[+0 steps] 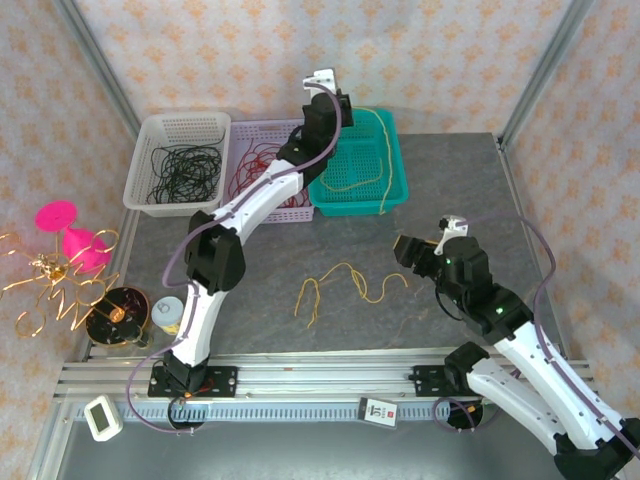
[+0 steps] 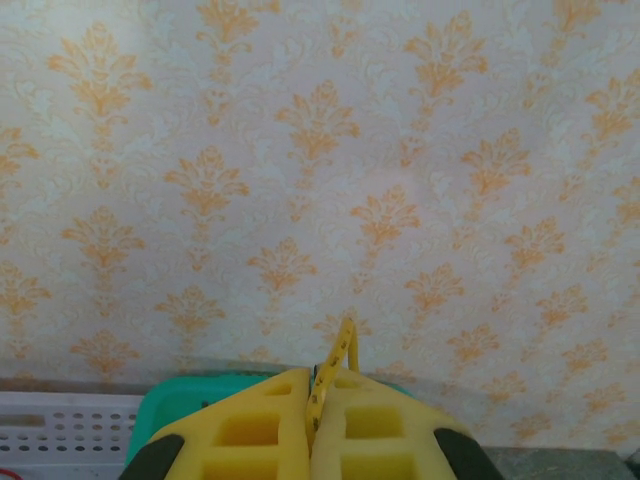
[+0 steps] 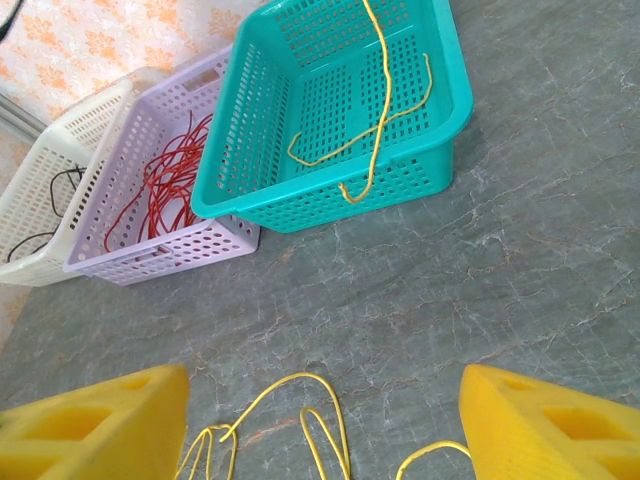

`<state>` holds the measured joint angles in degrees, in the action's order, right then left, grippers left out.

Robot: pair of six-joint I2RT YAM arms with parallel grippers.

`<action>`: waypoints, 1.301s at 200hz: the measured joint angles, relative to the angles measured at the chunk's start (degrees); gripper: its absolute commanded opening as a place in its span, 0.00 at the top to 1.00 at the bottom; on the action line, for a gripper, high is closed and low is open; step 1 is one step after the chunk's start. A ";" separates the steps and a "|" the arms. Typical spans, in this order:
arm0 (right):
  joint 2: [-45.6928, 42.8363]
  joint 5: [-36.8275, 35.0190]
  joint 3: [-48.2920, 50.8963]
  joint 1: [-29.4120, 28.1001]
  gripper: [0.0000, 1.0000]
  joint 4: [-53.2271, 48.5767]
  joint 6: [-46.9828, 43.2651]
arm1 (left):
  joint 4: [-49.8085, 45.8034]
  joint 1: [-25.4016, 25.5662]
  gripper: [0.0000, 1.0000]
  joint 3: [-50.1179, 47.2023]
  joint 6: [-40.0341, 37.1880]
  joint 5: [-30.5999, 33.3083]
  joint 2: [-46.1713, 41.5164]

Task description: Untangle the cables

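Note:
The yellow cable will drop from my left gripper on the bottom of the teal basket (image 1: pixel 380 187), beside the lavender basket.
My left gripper (image 1: pixel 340 103) is raised over the back rim of the teal basket (image 1: pixel 392 195), shut on a yellow cable (image 2: pixel 337 362) that sticks up from between its fingers (image 2: pixel 250 420). That cable (image 1: pixel 383 150) hangs down into the basket and over its front wall. A second yellow cable (image 1: pixel 345 280) lies in loose loops on the table. My right gripper (image 1: pixel 405 250) hovers just to its right, open, with the loops (image 3: pixel 320 410) between and below its fingers (image 3: pixel 545 425). Red cables (image 1: pixel 252 165) lie in the lavender basket (image 3: pixel 150 255).
A white basket (image 1: pixel 150 125) at the back left holds thin black wires (image 1: pixel 185 172). A golden curly wire ornament (image 1: pixel 50 285), pink pieces (image 1: pixel 75 238), a dark round stand (image 1: pixel 118 315) and a small jar (image 1: pixel 167 315) stand at the left. A timer (image 1: pixel 103 417) lies by the front rail.

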<state>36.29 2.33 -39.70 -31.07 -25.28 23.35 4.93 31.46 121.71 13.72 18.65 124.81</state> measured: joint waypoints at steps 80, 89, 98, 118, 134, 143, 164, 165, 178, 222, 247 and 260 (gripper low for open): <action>0.83 0.24 0.31 0.00 0.29 0.92 0.87 | 4.92 -1.79 1.00 -2.71 1.16 -1.11 -7.69; 0.83 0.31 0.59 0.00 0.29 1.05 1.07 | 5.29 -2.27 1.00 -2.45 1.29 -1.16 -6.54; 0.83 0.46 0.96 0.00 0.29 1.14 1.27 | 5.25 -2.62 1.00 -1.79 1.29 -1.14 -5.16; 0.83 0.66 1.77 0.00 0.29 1.31 1.57 | 4.81 -2.80 1.00 1.16 1.33 -0.68 -0.02; 0.94 0.70 2.36 0.00 0.29 1.33 1.92 | 4.33 -2.58 1.00 2.80 1.33 0.87 3.96; 1.11 0.81 2.60 0.00 0.29 1.40 2.16 | 3.85 -2.34 1.00 3.04 1.29 2.05 5.90; 1.79 1.07 3.08 0.00 0.29 1.92 2.40 | 2.54 -1.81 1.00 3.08 1.38 4.11 9.51; 1.84 1.09 3.13 0.00 0.29 1.97 2.40 | 2.49 -1.81 1.00 3.08 1.40 4.15 9.60; 2.45 0.98 3.69 0.00 0.29 2.69 2.58 | 1.53 -1.27 1.00 3.08 1.51 4.61 11.30; 5.22 0.63 7.39 1.46 0.29 6.25 3.02 | 0.87 2.05 1.00 3.08 1.25 8.00 15.19; 8.17 2.67 9.29 4.85 0.29 8.59 2.97 | 0.48 3.89 1.00 3.08 1.42 10.69 17.11; 9.73 4.59 9.73 7.15 0.29 10.08 2.78 | 0.09 4.44 1.00 3.08 1.49 11.52 18.36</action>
<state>46.02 6.92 -29.98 -23.92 -15.20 26.13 5.02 35.90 124.79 15.20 30.17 143.17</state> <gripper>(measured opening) 0.712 0.056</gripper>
